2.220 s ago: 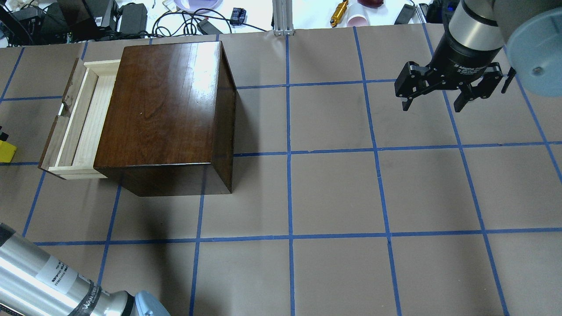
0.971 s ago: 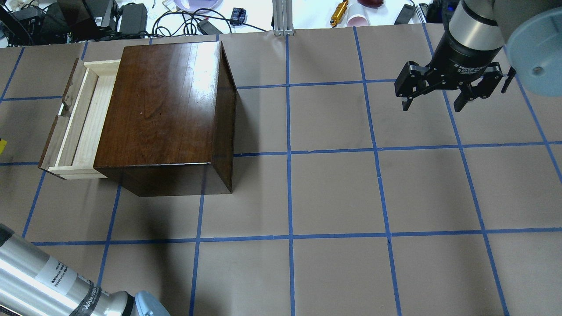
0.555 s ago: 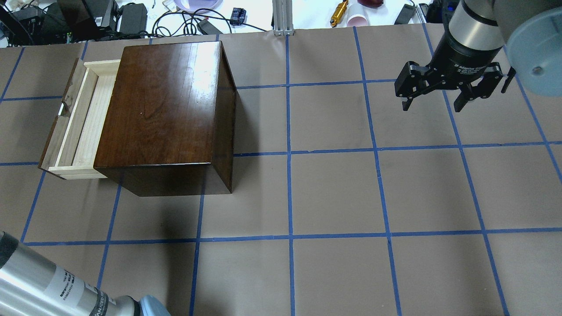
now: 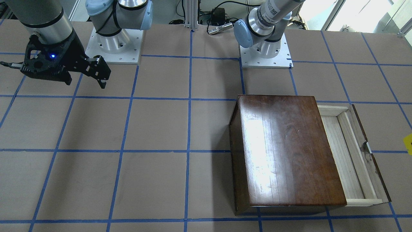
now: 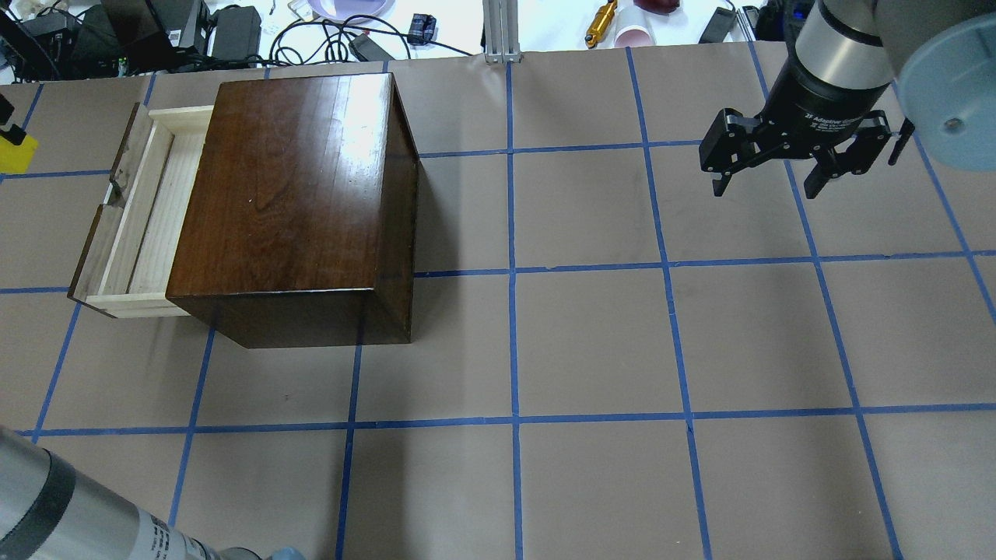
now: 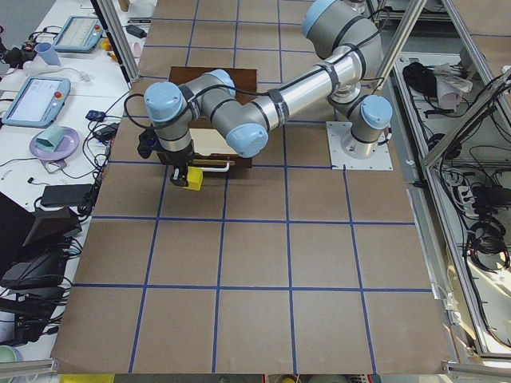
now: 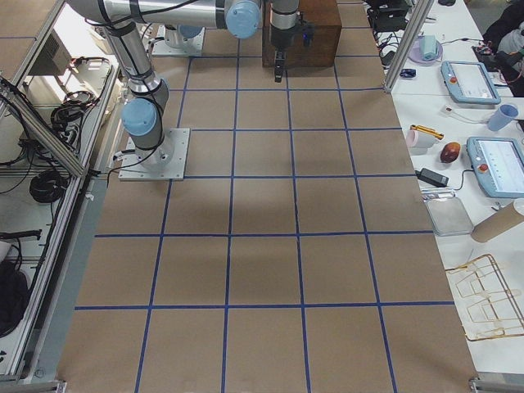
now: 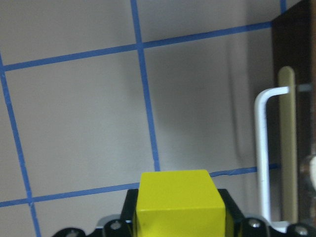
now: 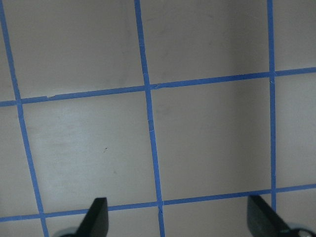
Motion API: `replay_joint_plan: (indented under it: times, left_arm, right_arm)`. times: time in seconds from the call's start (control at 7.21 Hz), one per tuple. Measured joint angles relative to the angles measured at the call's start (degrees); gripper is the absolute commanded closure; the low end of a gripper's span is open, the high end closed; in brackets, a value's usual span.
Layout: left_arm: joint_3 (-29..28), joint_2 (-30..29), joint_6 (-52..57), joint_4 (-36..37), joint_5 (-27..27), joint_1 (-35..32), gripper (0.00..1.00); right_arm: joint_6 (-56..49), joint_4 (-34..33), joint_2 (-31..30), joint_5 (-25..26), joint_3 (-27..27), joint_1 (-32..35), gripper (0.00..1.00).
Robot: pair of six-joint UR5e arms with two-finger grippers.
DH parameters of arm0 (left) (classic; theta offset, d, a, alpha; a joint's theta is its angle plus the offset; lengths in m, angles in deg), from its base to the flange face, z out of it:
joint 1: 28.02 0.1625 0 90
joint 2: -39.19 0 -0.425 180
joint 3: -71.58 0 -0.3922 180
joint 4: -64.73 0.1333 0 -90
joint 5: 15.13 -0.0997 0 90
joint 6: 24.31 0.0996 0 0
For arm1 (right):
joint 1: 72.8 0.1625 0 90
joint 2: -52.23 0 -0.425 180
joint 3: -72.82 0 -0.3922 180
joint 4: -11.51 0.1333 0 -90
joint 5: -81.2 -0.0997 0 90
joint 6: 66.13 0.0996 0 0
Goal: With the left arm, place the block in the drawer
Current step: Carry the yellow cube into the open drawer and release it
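My left gripper is going to release the yellow block midway (image 4: 341, 156) along the drawer's pale tray, next to the dark-brown box. The block now hangs outside the drawer's front panel.
The yellow block (image 8: 178, 205) sits between the shut fingers of my left gripper (image 6: 188, 179), above the table. It also shows at the left edge of the overhead view (image 5: 15, 152) and at the right edge of the front view (image 4: 408, 144). The drawer (image 5: 148, 210) stands pulled out of the dark-brown box (image 5: 288, 194), and its pale tray is bare. The block hangs outside the drawer's dark front panel, near its far end; the metal pull (image 8: 261, 148) is to the right in the left wrist view. My right gripper (image 5: 766, 187) is open and empty, far off to the right.
Cables, power bricks and small items lie beyond the table's far edge (image 5: 233, 31). The brown paper surface with blue tape squares (image 5: 591, 342) spreads between the box and the right arm. The left arm's forearm (image 5: 70, 513) crosses the near left corner.
The block slid out of the overhead view at the left edge, then came back in farther up that edge. The left forearm shifted to the front and right. The right arm has not moved.
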Motion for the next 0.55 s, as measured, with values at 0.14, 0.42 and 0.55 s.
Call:
replay_joint_plan:
  times: [0.14,0.42,0.55]
  left_arm:
    - [0.39,0.96,-3.21,-1.76,0.84,-3.06,1.00]
    - [2.99,1.07,-7.71,-3.05,4.65,-6.10,1.00]
    - [5.18,0.86,-8.94,-2.84,5.45,-6.53,1.00]
  right_arm:
    - [0.00,0.00,0.00,0.00,-0.01,0.01,0.00]
    - [0.00,0.00,0.00,0.01,0.00,0.01,0.00]
    - [0.00,0.00,0.00,0.06,0.02,0.01,0.00]
